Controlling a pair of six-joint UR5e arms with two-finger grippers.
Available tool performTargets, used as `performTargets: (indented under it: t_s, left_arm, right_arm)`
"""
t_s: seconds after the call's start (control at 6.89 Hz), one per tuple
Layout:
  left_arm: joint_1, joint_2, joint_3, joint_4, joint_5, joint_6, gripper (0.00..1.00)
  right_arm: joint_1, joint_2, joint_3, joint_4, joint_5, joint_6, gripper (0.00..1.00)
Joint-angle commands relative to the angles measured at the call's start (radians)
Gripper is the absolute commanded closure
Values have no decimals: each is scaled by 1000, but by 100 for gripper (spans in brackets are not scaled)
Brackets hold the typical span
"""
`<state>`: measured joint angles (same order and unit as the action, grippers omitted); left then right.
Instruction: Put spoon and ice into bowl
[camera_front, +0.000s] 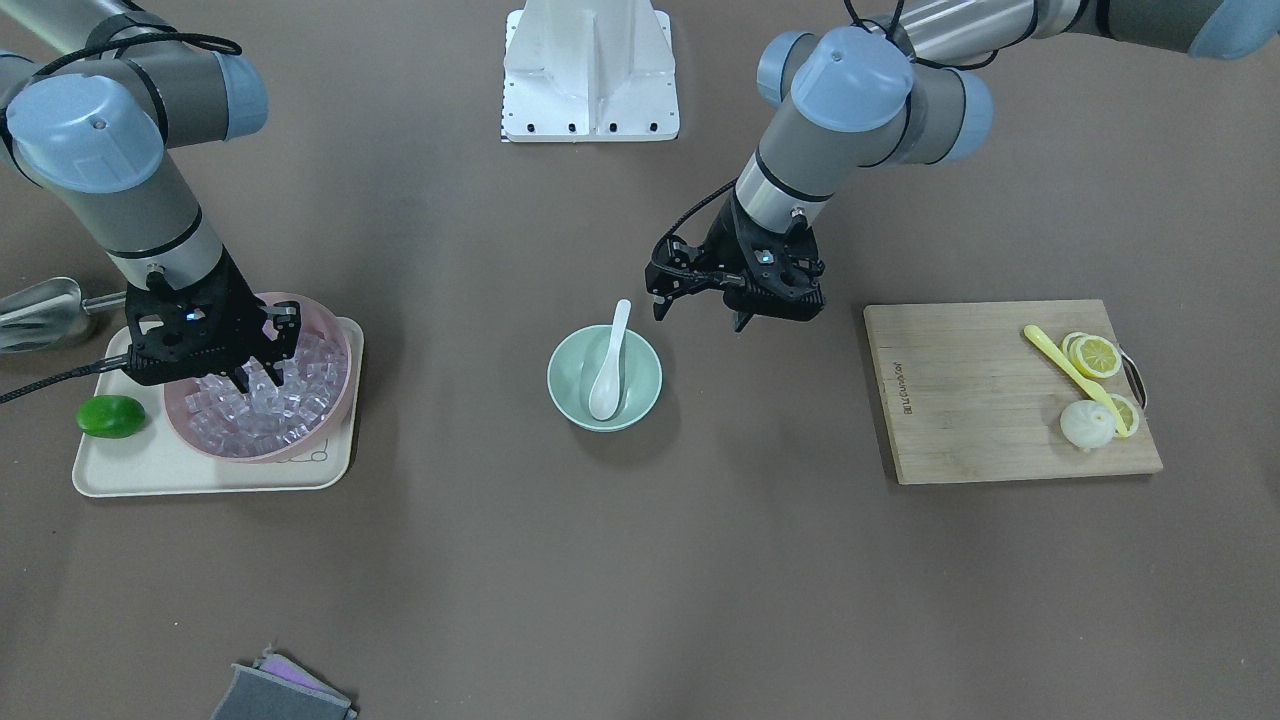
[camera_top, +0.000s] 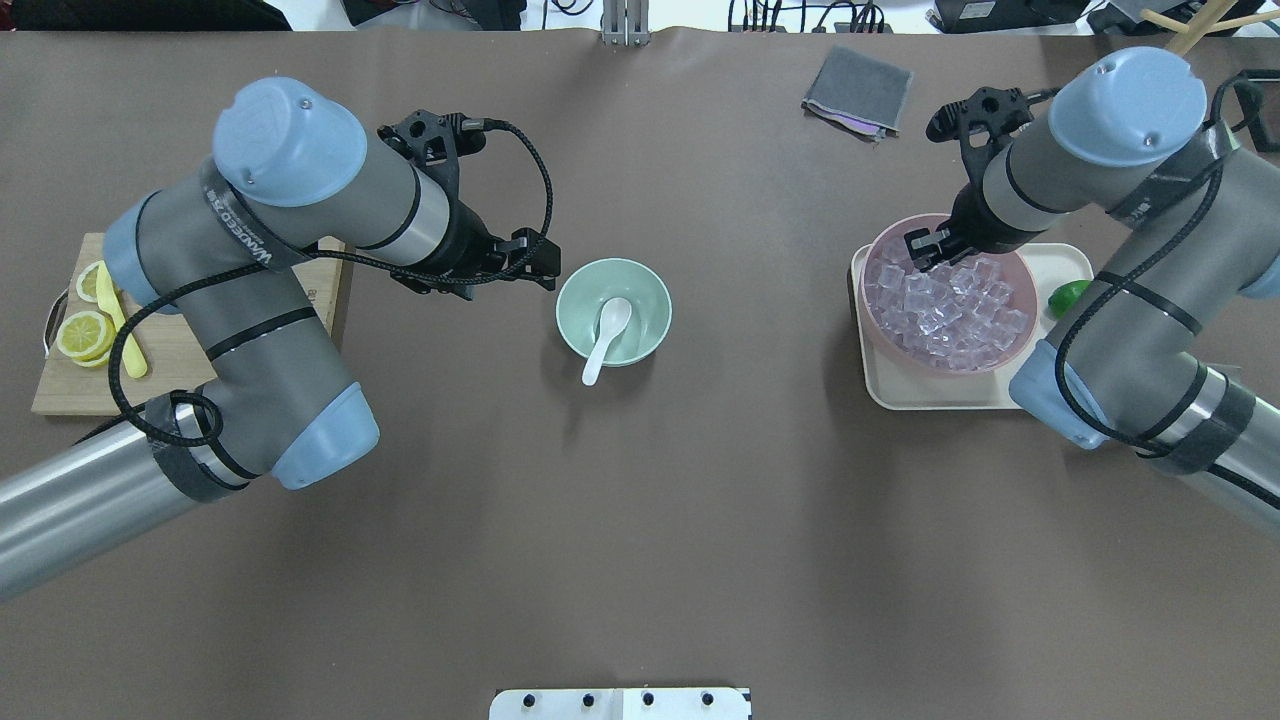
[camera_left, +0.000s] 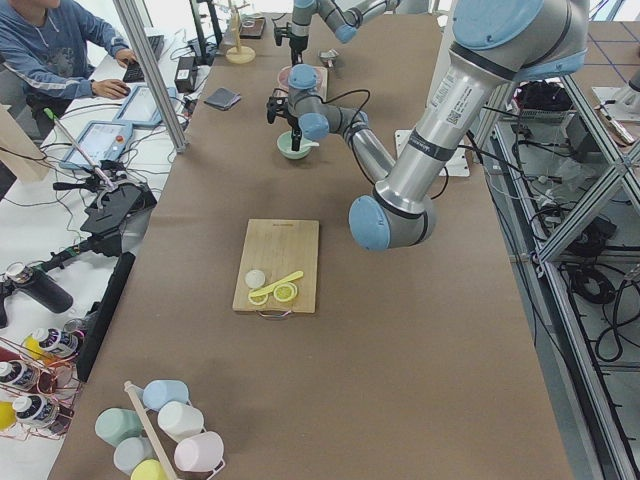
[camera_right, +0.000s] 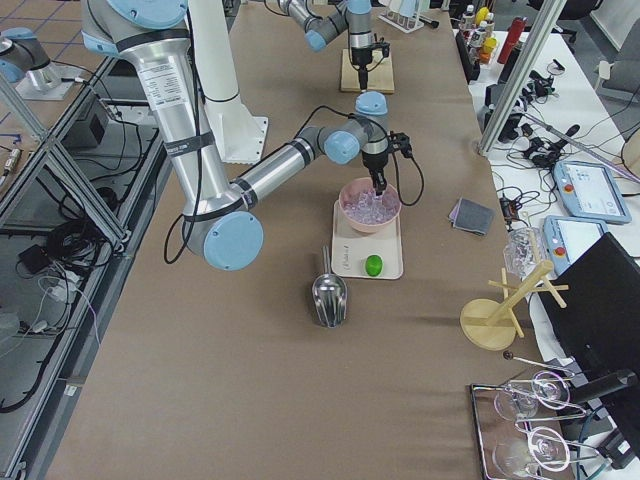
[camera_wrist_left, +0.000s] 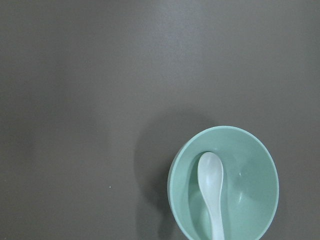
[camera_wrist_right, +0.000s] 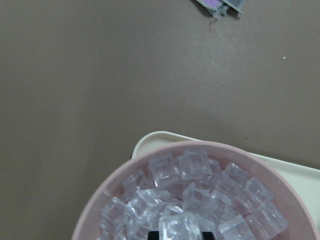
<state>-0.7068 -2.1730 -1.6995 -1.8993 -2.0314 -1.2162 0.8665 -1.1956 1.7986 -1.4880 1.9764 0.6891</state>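
Next, my right gripper releases the ice cube onto the white spoon's scoop end (camera_front: 607, 403), inside the mint-green bowl.
The white spoon (camera_front: 608, 375) lies in the mint-green bowl (camera_front: 560, 385) at the table's middle, its handle resting over the rim. Both also show in the left wrist view, spoon (camera_wrist_left: 212, 195) in bowl (camera_wrist_left: 255, 150). My left gripper (camera_front: 700, 318) is open and empty, just beside the bowl and above the table. My right gripper (camera_front: 260, 378) is just above the heap of clear ice cubes (camera_front: 290, 400) in the pink bowl (camera_front: 340, 350). In the right wrist view its fingertips (camera_wrist_right: 155, 236) show closed around one ice cube (camera_wrist_right: 177, 222).
The pink bowl stands on a cream tray (camera_front: 150, 470) with a green lime (camera_front: 110, 415); a metal scoop (camera_front: 40, 310) lies beside it. A wooden cutting board (camera_front: 980, 400) holds lemon slices and a yellow knife (camera_front: 1070, 370). A grey cloth (camera_top: 857, 90) lies at the far edge.
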Motion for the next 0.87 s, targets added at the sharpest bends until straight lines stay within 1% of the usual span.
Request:
performTargets:
  t_s: [0.0, 0.15, 0.29, 0.44, 0.58, 0.73]
  left_arm:
    - [-77, 72, -69, 2, -91, 105, 2]
    - [-138, 150, -103, 2, -140, 195, 2]
    - [-210, 203, -104, 0, -223, 271, 2]
    - [-262, 263, -117, -6, -255, 340, 2]
    - [-292, 291, -115, -3, -259, 393, 2]
    - [-295, 298, -114, -1, -257, 411, 2]
  right_arm:
    - [-19, 91, -1, -25, 10, 155, 100]
    - [-82, 156, -5, -24, -1, 302, 100]
    - [-149, 216, -14, -23, -45, 439, 100]
    - [-222, 278, -50, -20, -133, 548, 100]
    - [-274, 348, -123, 3, -209, 628, 100]
    - [-306, 396, -210, 70, -252, 676, 100]
